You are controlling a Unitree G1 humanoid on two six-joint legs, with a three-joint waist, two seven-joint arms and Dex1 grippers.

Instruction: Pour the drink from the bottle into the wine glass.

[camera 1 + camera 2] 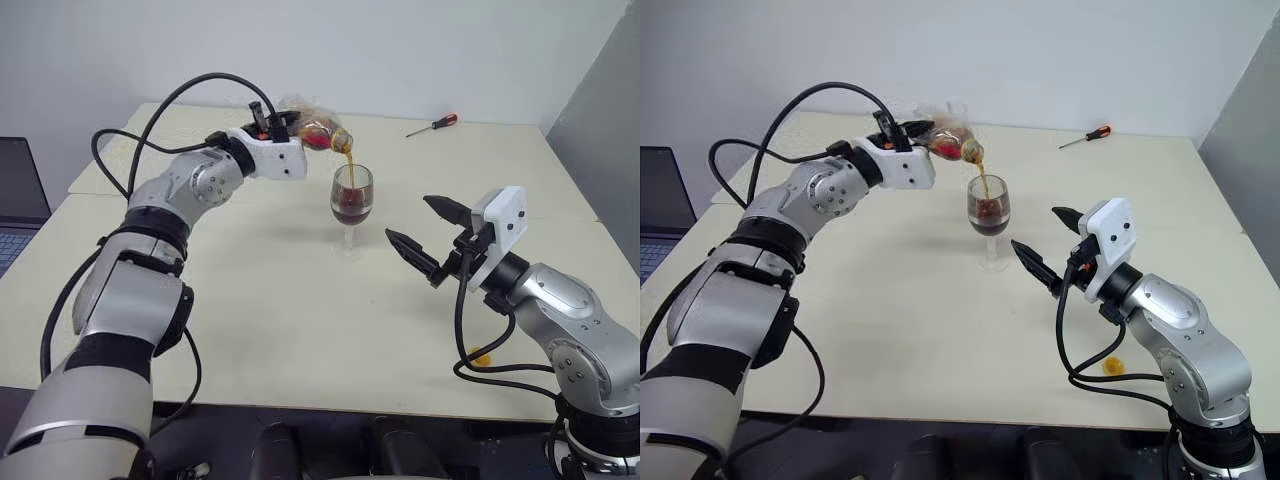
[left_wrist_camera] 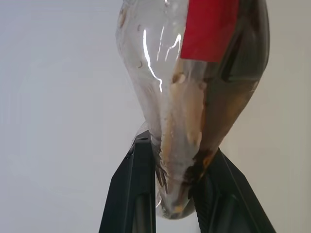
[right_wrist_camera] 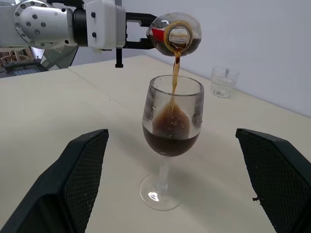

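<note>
I will set the clear bottle, now tipped above the wine glass, upright on the table [image 1: 246, 221] between the arm of my left gripper and the wine glass, and then I will let it go.
My left gripper [image 1: 277, 127] is shut on the base of the clear bottle [image 1: 318, 131], which is tipped over with its open mouth above the wine glass [image 1: 352, 196]. A thin stream of the dark brown drink [image 3: 175, 73] falls from the mouth into the bowl. The wine glass stands upright on the table [image 1: 260, 300], its bowl roughly a third full of dark drink [image 3: 170, 141]. In the left wrist view both black fingers [image 2: 136, 194] pinch the bottle [image 2: 194, 97] below its red label. My right gripper [image 1: 407, 217] hangs open just right of the glass, touching nothing.
A short clear tumbler [image 3: 223, 81] stands behind the glass near the far edge. A red-handled screwdriver [image 1: 433, 124] lies at the back right. A small yellow piece [image 1: 482, 355] lies on the table under my right arm. A laptop [image 1: 18, 200] sits off the table's left side.
</note>
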